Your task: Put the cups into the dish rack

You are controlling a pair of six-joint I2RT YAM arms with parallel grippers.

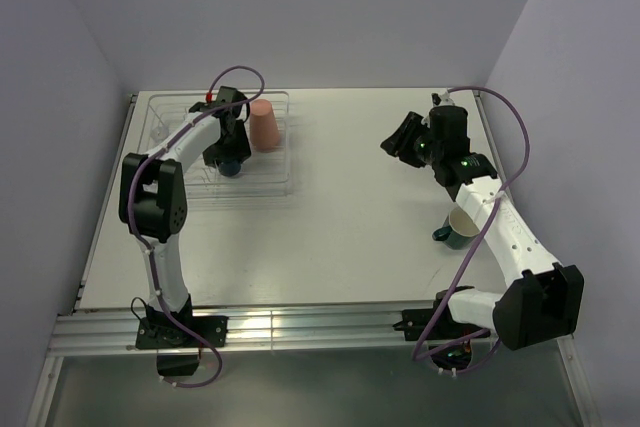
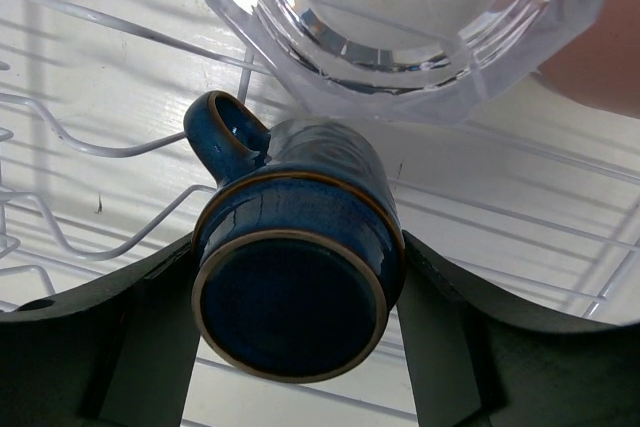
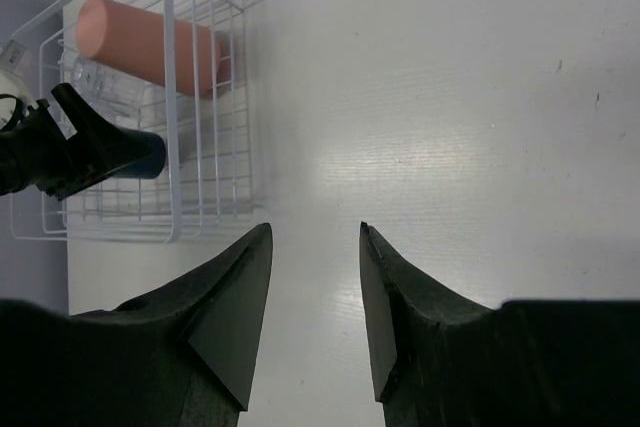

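Observation:
The teal mug is next for my right gripper, which should go there and grip the mug's rim (image 1: 453, 214) near its handle.
The wire dish rack (image 1: 270, 179) stands at the far left of the table. A salmon-pink tumbler (image 1: 264, 125) is in it, lying on its side in the right wrist view (image 3: 150, 42). My left gripper (image 1: 228, 155) is over the rack, shut on the dark navy mug (image 2: 290, 277), whose base faces the camera; both fingers (image 2: 150, 337) press its sides. A clear glass tumbler (image 2: 400, 37) lies just beyond the mug. My right gripper (image 3: 315, 232) is open and empty above the bare table, right of the rack. The teal mug (image 1: 458, 226) stands under my right arm.
The rack (image 3: 170, 147) fills the left of the right wrist view, with the left gripper (image 3: 60, 147) and navy mug (image 3: 148, 153) inside. Another clear glass (image 1: 160, 131) seems to sit at the rack's left end. Walls close in behind and to both sides.

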